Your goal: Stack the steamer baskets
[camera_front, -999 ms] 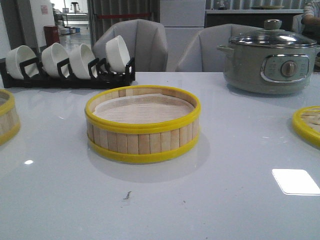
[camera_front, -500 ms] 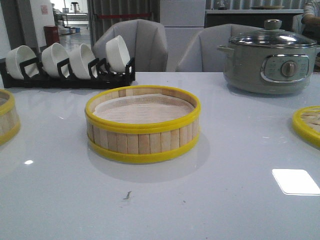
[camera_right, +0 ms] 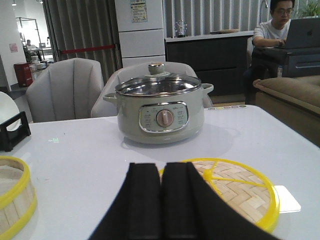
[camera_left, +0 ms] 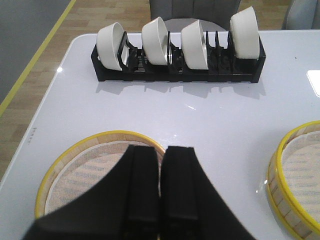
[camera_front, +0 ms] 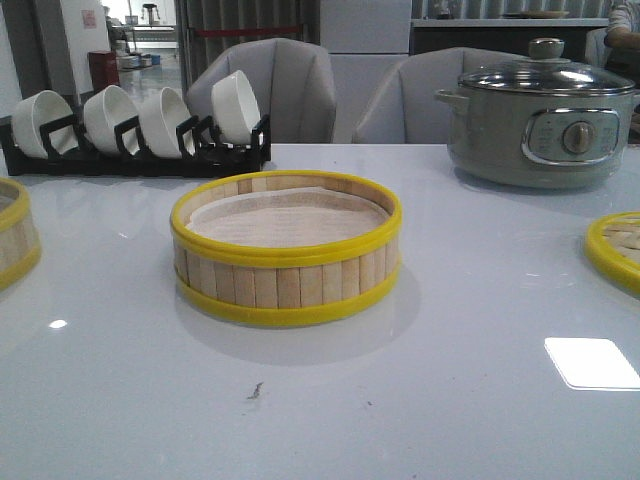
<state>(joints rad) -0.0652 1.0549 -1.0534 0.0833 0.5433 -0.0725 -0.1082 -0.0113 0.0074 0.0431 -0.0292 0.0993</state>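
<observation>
Next, my left gripper shuts on the yellow rim (camera_front: 28,204) (camera_left: 161,150) of the steamer basket under it, on the side that faces the cloth-lined basket in the middle.
One steamer basket (camera_front: 286,250) with pale slat walls and yellow rims stands in the middle of the table, lined with a white cloth; it also shows at the edge of both wrist views (camera_left: 300,185) (camera_right: 12,197). A second steamer basket (camera_front: 15,235) sits at the far left, and the left wrist view shows it (camera_left: 75,172) under my left gripper (camera_left: 161,150), which is shut and holds nothing. My right gripper (camera_right: 162,167) is shut and empty too, hanging by the rim of the woven lid (camera_right: 235,187). Neither gripper appears in the front view.
A grey-green electric pot (camera_front: 540,115) with a glass lid stands at the back right. A black rack (camera_front: 140,150) holding several white bowls lies at the back left. The flat woven lid (camera_front: 620,250) rests at the right edge. Grey chairs stand behind the table.
</observation>
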